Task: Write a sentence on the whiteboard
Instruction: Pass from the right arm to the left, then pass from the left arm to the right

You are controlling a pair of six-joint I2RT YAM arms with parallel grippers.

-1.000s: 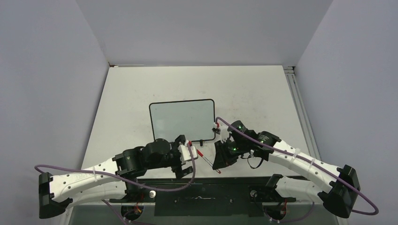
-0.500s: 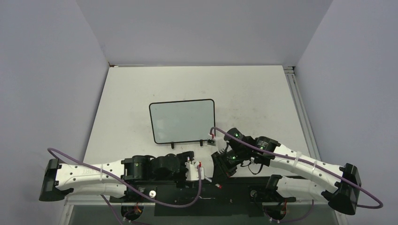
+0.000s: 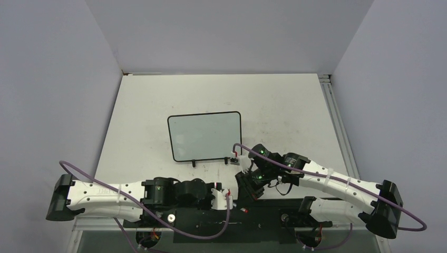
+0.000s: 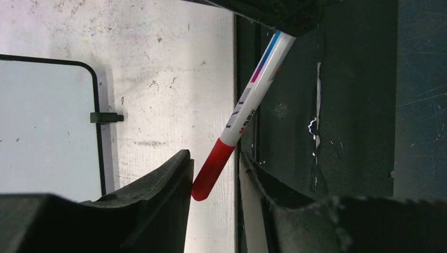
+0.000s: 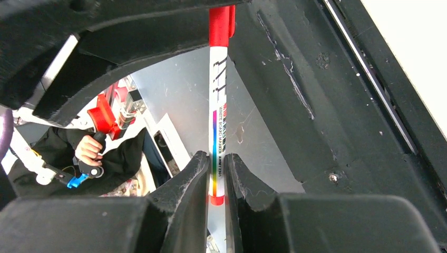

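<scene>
My right gripper needs to take the marker body's middle (image 5: 218, 118) while my left gripper holds the red cap, because my right gripper now has the marker by its tail end.
The whiteboard (image 3: 204, 136) stands on the table with a blank face; the sentence is not in view. Its right edge and one black foot show in the left wrist view (image 4: 47, 121). A white marker (image 5: 219, 105) with a red cap (image 4: 213, 168) hangs over the table's near edge. My right gripper (image 5: 216, 155) is shut on its barrel near the tail end. My left gripper (image 4: 215, 155) has its jaws on either side of the red cap. One finger (image 4: 174, 174) touches the cap and a gap remains on the other side. In the top view, both grippers meet low at the centre: left (image 3: 230, 196), right (image 3: 242, 203).
The black base plate (image 3: 211, 224) runs along the near edge, under the marker (image 4: 342, 105). The scuffed white table (image 3: 284, 105) lies beyond. A metal rail (image 3: 334, 113) lines its right side. Grey walls close in on three sides.
My left arm has swung back to the near edge and its jaws have narrowed around the marker's red cap. My right gripper has carried the marker nearer, away from the whiteboard.
</scene>
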